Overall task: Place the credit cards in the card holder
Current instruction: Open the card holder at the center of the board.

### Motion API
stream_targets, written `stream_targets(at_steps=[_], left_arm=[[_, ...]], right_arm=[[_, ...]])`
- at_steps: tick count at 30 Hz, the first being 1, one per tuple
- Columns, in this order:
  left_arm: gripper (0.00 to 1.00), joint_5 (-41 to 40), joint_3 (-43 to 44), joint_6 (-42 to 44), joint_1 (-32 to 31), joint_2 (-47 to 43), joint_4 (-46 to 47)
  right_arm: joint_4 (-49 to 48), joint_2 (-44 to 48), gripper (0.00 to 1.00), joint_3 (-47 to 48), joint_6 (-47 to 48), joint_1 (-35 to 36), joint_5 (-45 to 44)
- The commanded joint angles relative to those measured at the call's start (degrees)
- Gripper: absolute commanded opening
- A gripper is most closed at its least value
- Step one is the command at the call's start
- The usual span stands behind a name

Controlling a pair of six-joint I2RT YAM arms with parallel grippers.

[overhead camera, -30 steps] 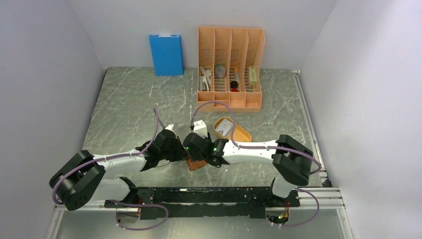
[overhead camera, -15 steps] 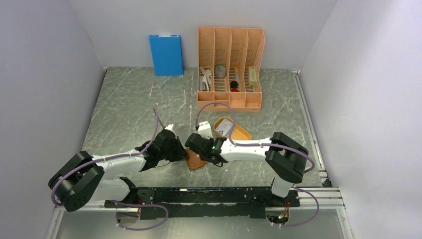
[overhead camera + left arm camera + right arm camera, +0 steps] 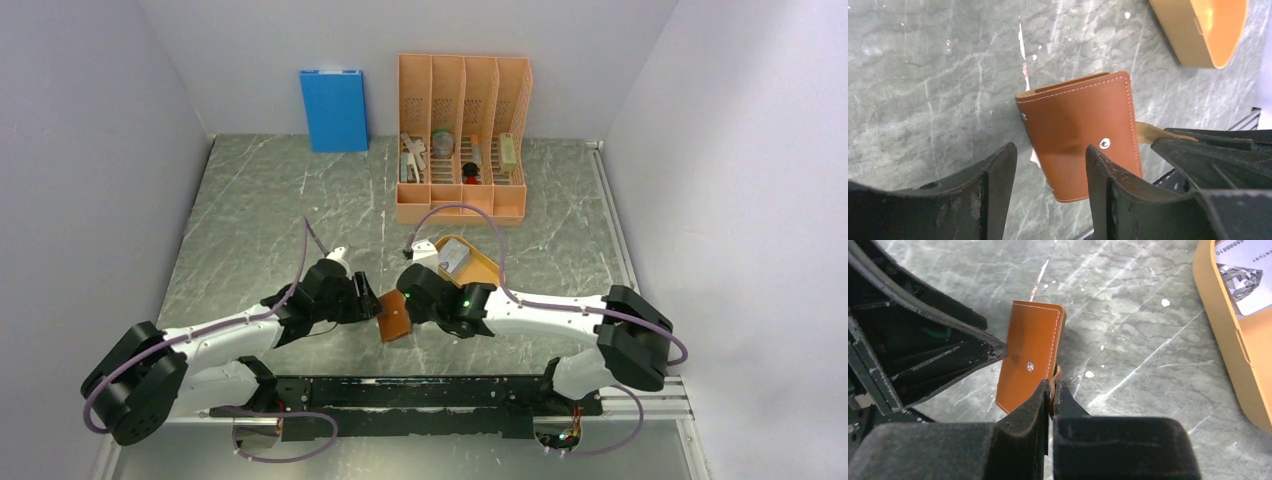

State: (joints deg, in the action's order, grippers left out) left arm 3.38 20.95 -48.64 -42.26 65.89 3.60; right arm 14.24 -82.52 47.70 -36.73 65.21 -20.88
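Note:
The card holder's cover lies shut below the left gripper, so the robot's right gripper should lift the snap tab before the left gripper pinches the cover's edge (image 3: 1132, 112).
The card holder (image 3: 394, 322) is a closed brown leather wallet (image 3: 1080, 125) near the table's front edge, between the two arms. Its snap tab (image 3: 1148, 132) is undone and sticks out sideways. My right gripper (image 3: 1052, 389) is shut on that tab, right beside the wallet (image 3: 1030, 352). My left gripper (image 3: 1050, 152) is open, and the wallet's lower corner shows in the gap without touching either finger. One pale credit card (image 3: 1243, 267) lies in the orange oval tray (image 3: 487, 268), just behind my right gripper (image 3: 407, 305).
A tall orange desk organizer (image 3: 462, 140) with small items stands at the back. A blue box (image 3: 333, 108) leans on the rear wall. The orange tray's wall (image 3: 1193, 35) is close beyond the wallet. A black rail (image 3: 400, 395) runs along the near edge.
My left gripper has opened and let go of the card holder. My right gripper has shut on the snap tab, and the right arm has stretched out higher towards the right.

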Motion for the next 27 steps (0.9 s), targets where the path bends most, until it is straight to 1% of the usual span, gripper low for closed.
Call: stream_targets(at_steps=[1,3,8,9,11,14,21,23,27], left_arm=[[0.61,2.5,-0.5,0.6,-0.1,-3.7,-2.4],[0.67,3.1,-1.0,0.0,-0.1,-5.3,-2.1],[0.76,4.2,-0.5,-0.8,-0.1,-7.9,-1.5],[0.83,4.3,0.0,-0.8,-0.1,-8.2,-1.8],[0.85,4.3,0.9,-0.5,-0.1,-8.0,-2.0],[0.86,4.4,2.2,0.1,-0.1,-6.9,-2.4],[0.83,4.5,3.6,0.6,-0.1,-3.7,-1.7],[0.81,4.5,3.9,0.6,-0.1,-3.1,-1.4],[0.72,4.3,4.5,1.0,-0.1,-2.2,-2.0]], right_arm=[[-3.7,3.5,0.0,-2.3,1.6,-0.1,4.0],[-4.5,3.8,0.0,-3.0,1.6,-0.2,4.6],[-7.6,4.9,0.0,-4.5,1.3,-0.1,6.8],[-8.0,5.1,0.0,-4.6,1.3,-0.1,7.1],[-8.8,5.5,0.0,-4.8,1.4,-0.2,7.6],[-9.8,6.3,0.0,-5.1,1.6,-0.1,8.1],[-11.4,8.8,0.0,-5.9,2.5,-0.1,8.9],[-10.8,8.6,0.0,-5.8,2.5,-0.1,8.6],[-10.7,8.6,0.0,-6.0,2.5,-0.1,8.2]])
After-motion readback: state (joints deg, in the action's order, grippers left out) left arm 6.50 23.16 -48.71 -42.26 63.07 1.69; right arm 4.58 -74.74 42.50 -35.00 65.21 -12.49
